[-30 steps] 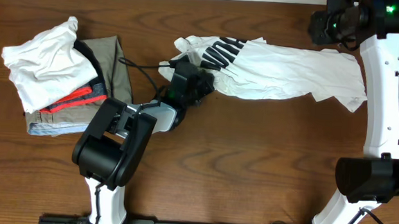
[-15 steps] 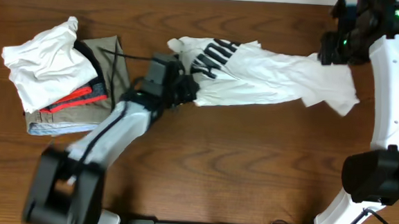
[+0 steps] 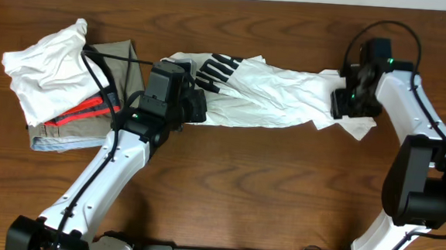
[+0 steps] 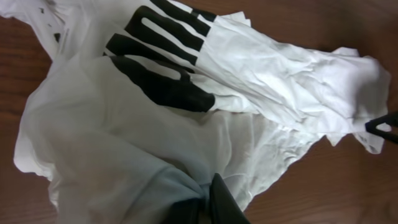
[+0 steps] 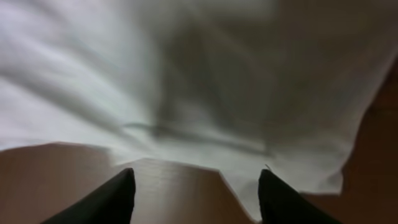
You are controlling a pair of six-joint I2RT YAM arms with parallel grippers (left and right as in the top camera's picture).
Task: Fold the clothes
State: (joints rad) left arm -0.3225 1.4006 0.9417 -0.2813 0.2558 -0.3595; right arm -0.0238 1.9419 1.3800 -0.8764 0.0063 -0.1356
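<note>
I need to pinch the T-shirt's loose corner [image 3: 360,128] with my right gripper and spread the T-shirt's end wide before folding, because that end by my right gripper lies bunched and narrow.
A white T-shirt with black lettering [image 3: 271,97] lies stretched across the wooden table [image 3: 281,190]. My left gripper [image 3: 195,108] is shut on the shirt's left end; the left wrist view shows its jaws pinching bunched white cloth [image 4: 186,193]. My right gripper [image 3: 347,104] is open at the shirt's right end. In the right wrist view its fingers [image 5: 112,199] stand wide apart, with the shirt's edge [image 5: 186,93] just ahead and a corner of it reaching between them.
A pile of clothes [image 3: 70,85] sits at the far left: a white garment on top, khaki and red-striped pieces beneath. A black cable runs from the pile toward my left arm. The right arm's base [image 3: 420,191] stands at the right edge.
My left gripper has dragged the shirt's left end leftward. My right gripper has come down and forward from the far right corner and opened a little wider at the shirt, which has slid left and toward the front.
</note>
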